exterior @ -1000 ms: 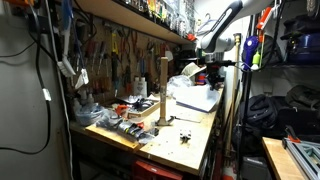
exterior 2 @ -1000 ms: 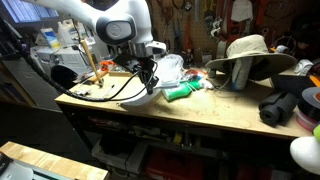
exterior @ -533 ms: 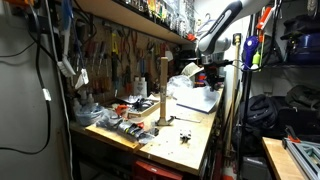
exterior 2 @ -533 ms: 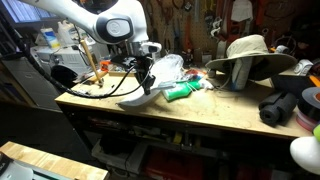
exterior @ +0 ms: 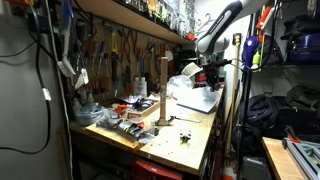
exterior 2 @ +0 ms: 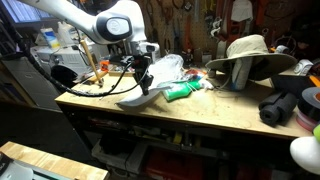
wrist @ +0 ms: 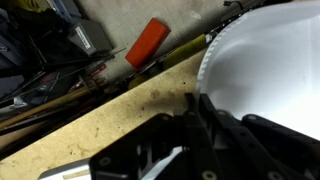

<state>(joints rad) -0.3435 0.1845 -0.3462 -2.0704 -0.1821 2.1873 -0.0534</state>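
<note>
Next, my gripper lets go of the white dustpan on the wooden bench top just beyond the wooden post [exterior: 189,104].
My gripper [wrist: 192,118] comes in from the bottom of the wrist view and is shut on the rim of a white dustpan [wrist: 265,70]. The two fingers stand close together at the dustpan's left edge. In an exterior view the gripper [exterior 2: 141,80] hangs over the wooden bench [exterior 2: 170,118] and holds the dustpan [exterior 2: 131,97] tilted, its low edge near the bench top. In the exterior view from the bench end, the gripper [exterior: 211,76] is at the far end, above the dustpan [exterior: 197,98].
A red-orange tool handle [wrist: 147,42] and tangled cables lie beyond the dustpan. A green object [exterior 2: 183,91], a crumpled white bag [exterior 2: 168,68] and a brimmed hat [exterior 2: 248,55] are beside the gripper. A wooden post [exterior: 161,90] stands mid-bench.
The gripper has shifted slightly sideways with the dustpan in it, and the dustpan sits a little more tilted. Nothing else has moved.
</note>
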